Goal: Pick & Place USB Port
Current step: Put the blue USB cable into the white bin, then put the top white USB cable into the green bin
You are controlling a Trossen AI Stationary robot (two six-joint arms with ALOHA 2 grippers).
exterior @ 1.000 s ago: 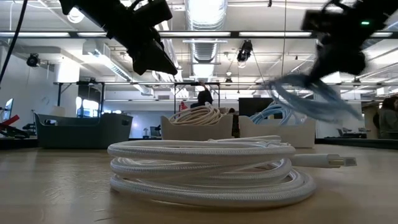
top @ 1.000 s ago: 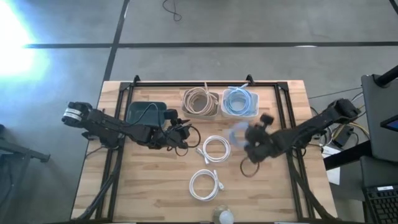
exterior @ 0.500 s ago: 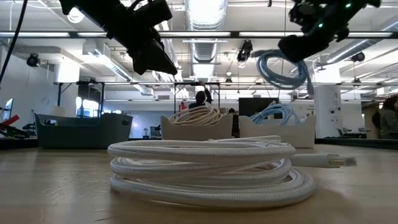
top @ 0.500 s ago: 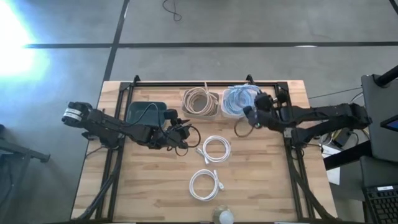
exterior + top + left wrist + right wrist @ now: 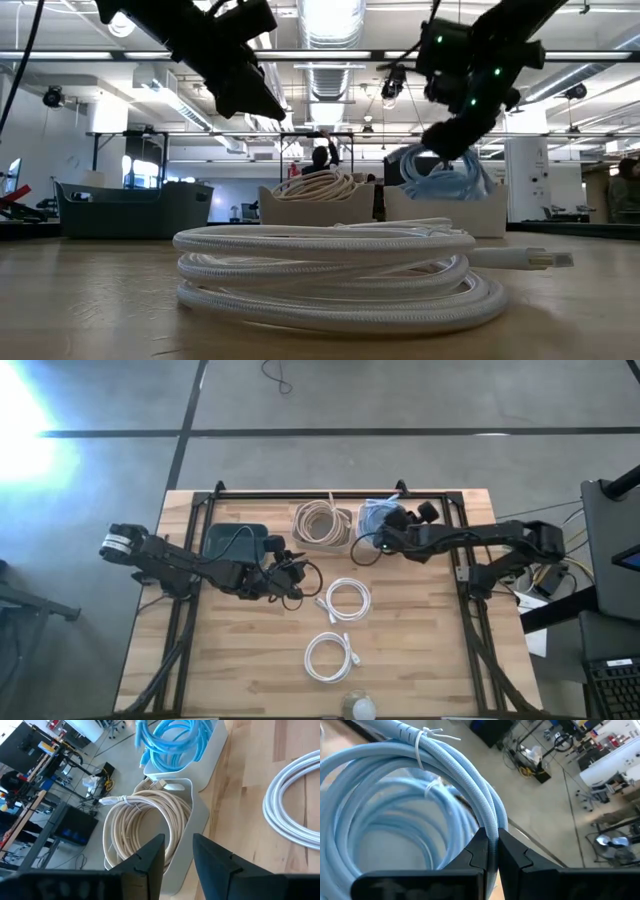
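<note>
I move my left gripper to the white coiled cable in the center next and close it on the coil's near side (image 5: pixel 340 616) by its plugs.
My right gripper (image 5: pixel 383 532) is shut on a light blue coiled cable (image 5: pixel 395 757) bound with a white zip tie. It holds the coil over the white bin (image 5: pixel 490 212) at the table's far edge, which has more blue cable in it. In the low view the coil (image 5: pixel 440 175) hangs at the bin's top. My left gripper (image 5: pixel 296 572) is open and empty above the table left of centre, and its fingers (image 5: pixel 150 855) point toward the beige cable bin (image 5: pixel 150 820). My right gripper pinches one outer strand of the blue coil (image 5: pixel 489 820) between its two fingers, which lie across the strand. The coil hangs below the gripper (image 5: pixel 450 135), and its lower part is at the top of the blue-cable bin. I cannot tell whether it rests there.
Two white coiled cables lie on the wood, one at the centre (image 5: pixel 347 600) and one nearer the front (image 5: pixel 330 657). A white bin of beige cable (image 5: pixel 320 523) stands beside the blue one. A dark bin (image 5: pixel 235 542) is at the far left.
My right gripper has carried the blue coil from right of the table's centre toward the far edge and leftward, then down over the blue-cable bin. The coil has swung as it moved and now hangs lower.
</note>
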